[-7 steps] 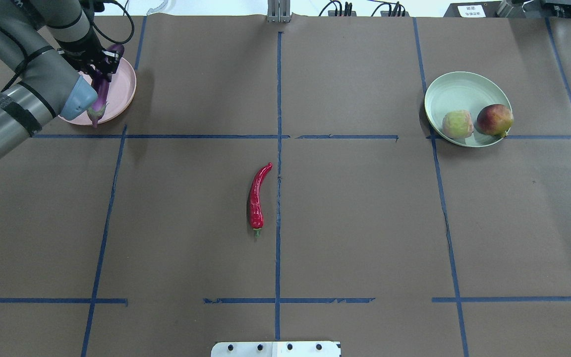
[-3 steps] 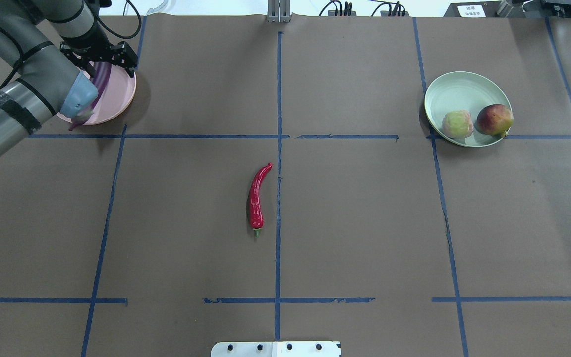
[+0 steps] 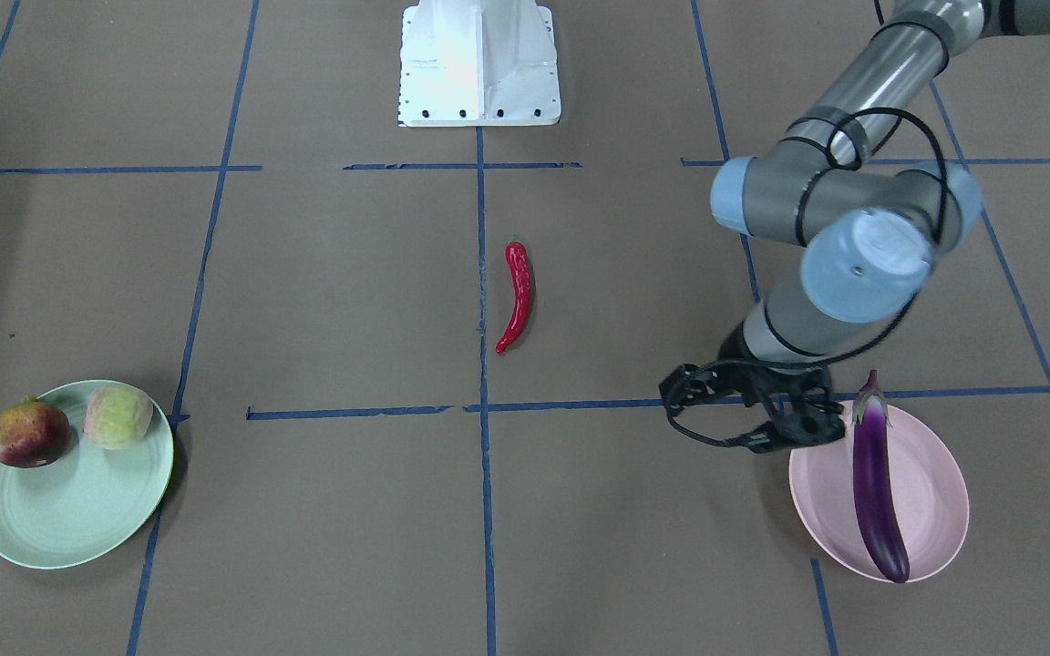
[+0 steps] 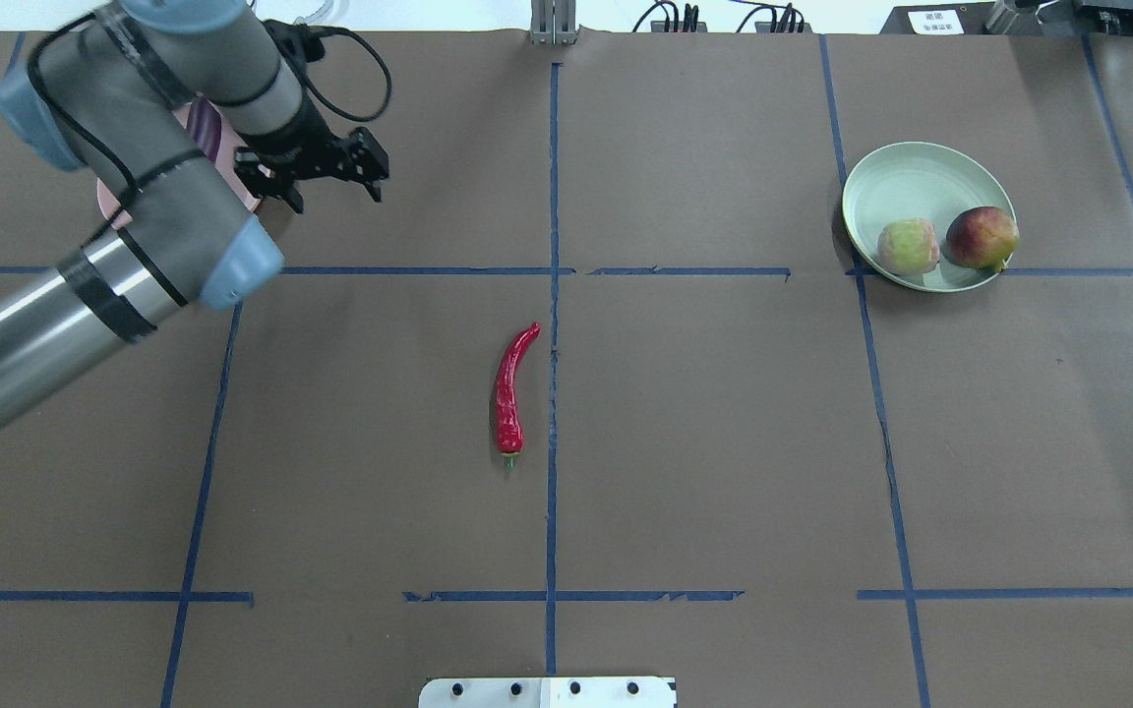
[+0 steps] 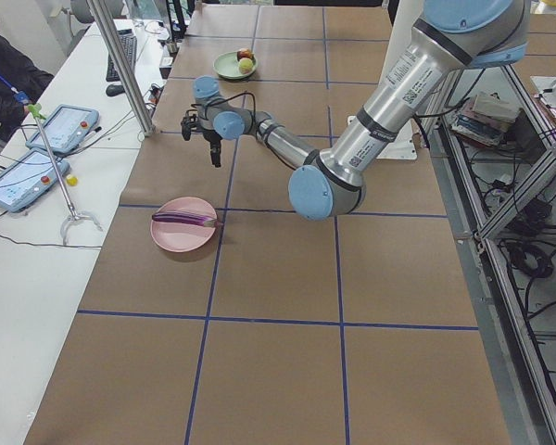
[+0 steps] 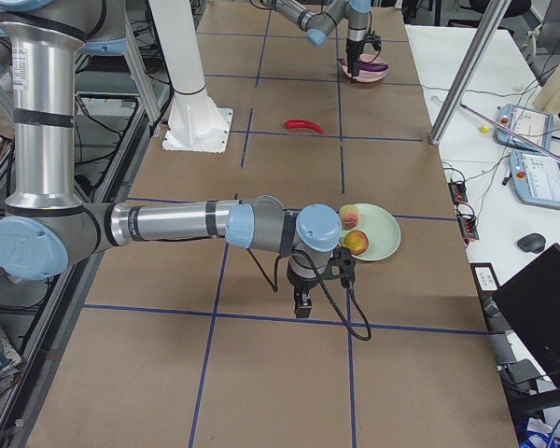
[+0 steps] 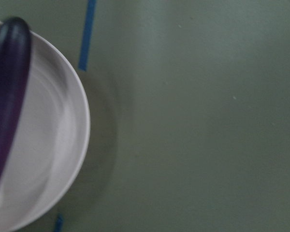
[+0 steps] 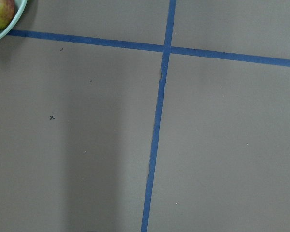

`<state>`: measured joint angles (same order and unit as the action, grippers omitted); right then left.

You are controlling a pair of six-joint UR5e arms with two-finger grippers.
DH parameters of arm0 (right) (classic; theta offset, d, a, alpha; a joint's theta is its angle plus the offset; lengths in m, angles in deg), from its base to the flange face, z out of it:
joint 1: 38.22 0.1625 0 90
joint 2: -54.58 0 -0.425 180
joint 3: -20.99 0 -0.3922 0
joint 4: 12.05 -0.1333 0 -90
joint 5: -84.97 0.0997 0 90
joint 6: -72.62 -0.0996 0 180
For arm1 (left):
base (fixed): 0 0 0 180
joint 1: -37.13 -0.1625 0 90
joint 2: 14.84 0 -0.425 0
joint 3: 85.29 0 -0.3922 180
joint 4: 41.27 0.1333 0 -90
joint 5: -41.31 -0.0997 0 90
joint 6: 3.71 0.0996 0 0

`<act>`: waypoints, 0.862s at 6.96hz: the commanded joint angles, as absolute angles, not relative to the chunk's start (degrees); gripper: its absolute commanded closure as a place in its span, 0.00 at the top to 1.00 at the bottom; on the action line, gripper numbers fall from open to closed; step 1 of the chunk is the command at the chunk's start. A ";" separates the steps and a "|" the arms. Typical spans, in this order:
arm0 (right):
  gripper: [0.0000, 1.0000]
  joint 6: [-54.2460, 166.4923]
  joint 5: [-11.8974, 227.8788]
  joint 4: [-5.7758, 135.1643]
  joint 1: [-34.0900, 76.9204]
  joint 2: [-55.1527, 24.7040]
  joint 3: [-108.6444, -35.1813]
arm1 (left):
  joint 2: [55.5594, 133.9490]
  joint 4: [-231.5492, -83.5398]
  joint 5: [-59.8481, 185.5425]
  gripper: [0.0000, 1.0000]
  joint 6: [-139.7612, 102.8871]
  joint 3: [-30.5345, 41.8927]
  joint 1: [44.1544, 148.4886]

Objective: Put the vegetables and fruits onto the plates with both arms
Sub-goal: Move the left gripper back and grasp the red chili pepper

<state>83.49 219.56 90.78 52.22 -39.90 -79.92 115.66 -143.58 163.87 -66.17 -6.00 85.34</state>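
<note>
The eggplant already lies on the pink plate. So next my left gripper closes on the thick stem half (image 3: 521, 275) of the red chili pepper.
The purple eggplant (image 3: 876, 487) lies free across the pink plate (image 3: 940, 497), cap toward the robot. My left gripper (image 3: 744, 424) hangs open and empty just beside that plate's inner rim, off the eggplant. In the overhead view the left arm hides most of the pink plate, and the left gripper (image 4: 335, 192) is beside it. The red chili pepper (image 4: 507, 393) lies alone at the table's middle. On the green plate (image 4: 906, 182) rest the peach-like fruit (image 4: 908, 246) and the pomegranate-like fruit (image 4: 982, 237). My right gripper (image 6: 303, 299) shows only in the exterior right view, near the green plate; it is open and empty.
The white base block (image 3: 479, 64) stands at the robot's edge. Blue tape lines grid the brown table cover. A side desk with tablets (image 5: 37, 158), a metal post (image 5: 120, 65) and a seated person (image 5: 0, 56) lies beyond the far edge.
The left gripper let go of the eggplant, which now lies on the pink plate, then swung away toward the table's middle, open and empty.
</note>
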 commanded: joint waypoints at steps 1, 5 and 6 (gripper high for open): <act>1.00 83.52 219.53 90.78 52.22 -39.90 -79.90 | 116.03 -143.48 153.94 1.00 -74.60 -2.06 72.34; 1.00 83.52 219.53 90.87 52.22 -39.90 -79.82 | 118.13 -141.03 147.76 0.98 -77.27 -1.71 64.91; 1.00 83.52 219.53 90.87 52.22 -39.90 -79.90 | 118.14 -141.02 147.75 0.69 -77.36 -1.71 64.55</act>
<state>83.52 219.53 90.86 52.22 -39.90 -79.86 117.93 -141.59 148.38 -77.18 -1.74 65.45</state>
